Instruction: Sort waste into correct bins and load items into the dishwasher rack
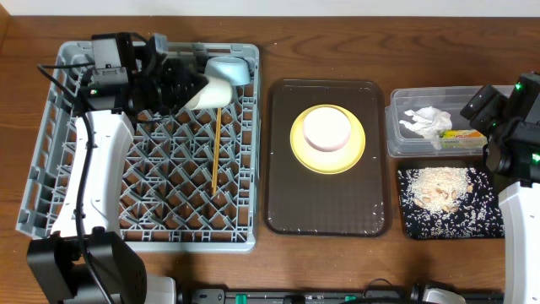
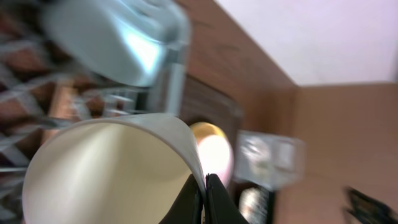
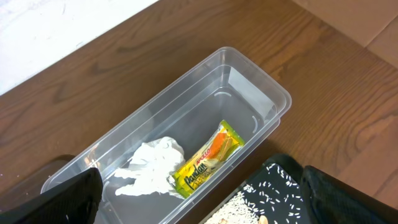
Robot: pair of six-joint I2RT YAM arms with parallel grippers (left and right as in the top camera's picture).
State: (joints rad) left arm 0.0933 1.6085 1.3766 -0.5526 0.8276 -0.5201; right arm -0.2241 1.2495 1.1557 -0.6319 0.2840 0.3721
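Note:
I should use my left gripper to set the cream-white cup down just in front of the light blue bowl (image 1: 242, 97) (image 2: 155, 102), against the edge of the rack.
My left gripper (image 1: 187, 89) (image 2: 204, 193) is shut on the rim of the cream-white cup (image 1: 211, 91) (image 2: 106, 168), which tilts on its side over the far part of the grey dishwasher rack (image 1: 49, 152). The light blue bowl (image 1: 229, 69) (image 2: 118, 37) lies just beyond it in the rack. The chopsticks (image 1: 216, 148) rest on the pegs. A pale pink bowl sits on the yellow plate (image 1: 354, 156). My right gripper (image 3: 205, 205) hangs open above the clear tub (image 3: 261, 81) and the black tray (image 3: 280, 186), with nothing between its fingers.
A dark brown serving tray (image 1: 287, 203) holds the plate. The clear tub (image 1: 396, 127) contains the napkin (image 1: 426, 122) (image 3: 152, 165) and the wrapper (image 1: 462, 133) (image 3: 205, 163). Rice scraps (image 1: 439, 187) lie in the black tray (image 1: 489, 211).

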